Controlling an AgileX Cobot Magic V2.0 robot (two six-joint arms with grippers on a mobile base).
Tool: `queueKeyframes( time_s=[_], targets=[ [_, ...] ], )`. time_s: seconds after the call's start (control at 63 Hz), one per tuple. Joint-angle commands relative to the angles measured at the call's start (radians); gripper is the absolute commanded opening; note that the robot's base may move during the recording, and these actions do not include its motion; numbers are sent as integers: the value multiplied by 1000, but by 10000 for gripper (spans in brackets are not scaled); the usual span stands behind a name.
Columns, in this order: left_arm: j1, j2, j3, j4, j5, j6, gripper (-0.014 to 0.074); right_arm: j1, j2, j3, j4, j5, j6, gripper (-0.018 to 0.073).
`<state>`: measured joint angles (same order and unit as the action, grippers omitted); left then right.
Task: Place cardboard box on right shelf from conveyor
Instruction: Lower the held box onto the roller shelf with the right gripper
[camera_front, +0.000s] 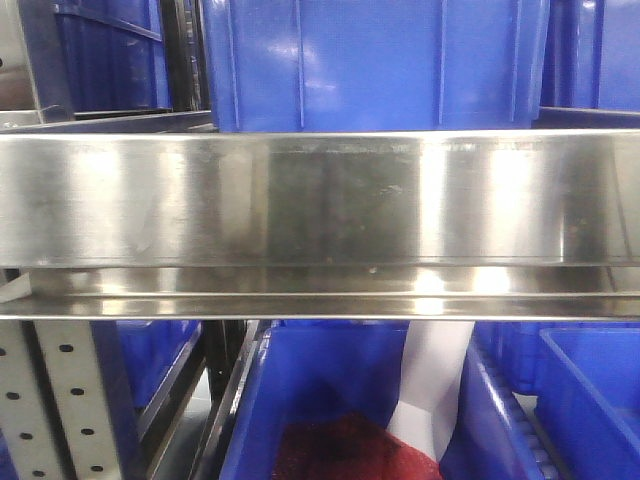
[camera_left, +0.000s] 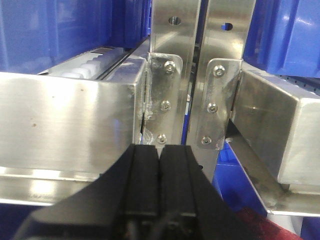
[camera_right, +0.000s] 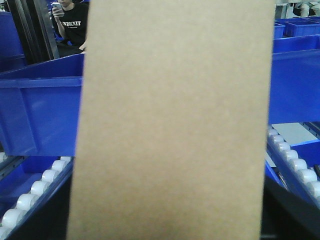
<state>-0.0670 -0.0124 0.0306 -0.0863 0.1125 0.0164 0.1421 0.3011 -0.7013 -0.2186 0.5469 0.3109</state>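
Observation:
The robot's right gripper will release the cardboard box just behind the shelf's steel edge, in front of the upper blue bin (camera_front: 409, 102).
The cardboard box (camera_right: 175, 120), a plain tan face, fills the middle of the right wrist view. It stands between the dark fingers (camera_right: 292, 212) of my right gripper (camera_right: 170, 222), which is shut on it. The right shelf (camera_front: 320, 200) shows as a broad shiny steel lip across the front view, very close. My left gripper (camera_left: 160, 150) is shut with nothing in it, its black pads together just in front of a steel shelf beam (camera_left: 65, 125) and bolted uprights (camera_left: 172, 75). The conveyor is out of view.
A blue bin (camera_front: 370, 60) sits on the shelf above the lip. Another blue bin (camera_front: 340, 380) below holds something red (camera_front: 350, 450). A perforated grey upright (camera_front: 60, 400) stands lower left. White rollers (camera_right: 30, 195) and a blue bin (camera_right: 40, 110) flank the box. A person (camera_right: 72, 25) sits behind.

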Motion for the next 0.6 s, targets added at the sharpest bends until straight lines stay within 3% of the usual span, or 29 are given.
queueKeyframes(
  time_s=[0.0,0.444,0.587],
  targets=[
    [-7,-11,-3,-5,-85,-5,-119,-6,9,-28,-14,-104,-9,182],
    [-7,-11,-3,-5,-85,-5,-119,-6,10,-28,-16,-128,-10,182],
    [-7,-11,-3,-5,-85,-5,-119,-6,65,-48,-46,-169,-99,182]
  ],
)
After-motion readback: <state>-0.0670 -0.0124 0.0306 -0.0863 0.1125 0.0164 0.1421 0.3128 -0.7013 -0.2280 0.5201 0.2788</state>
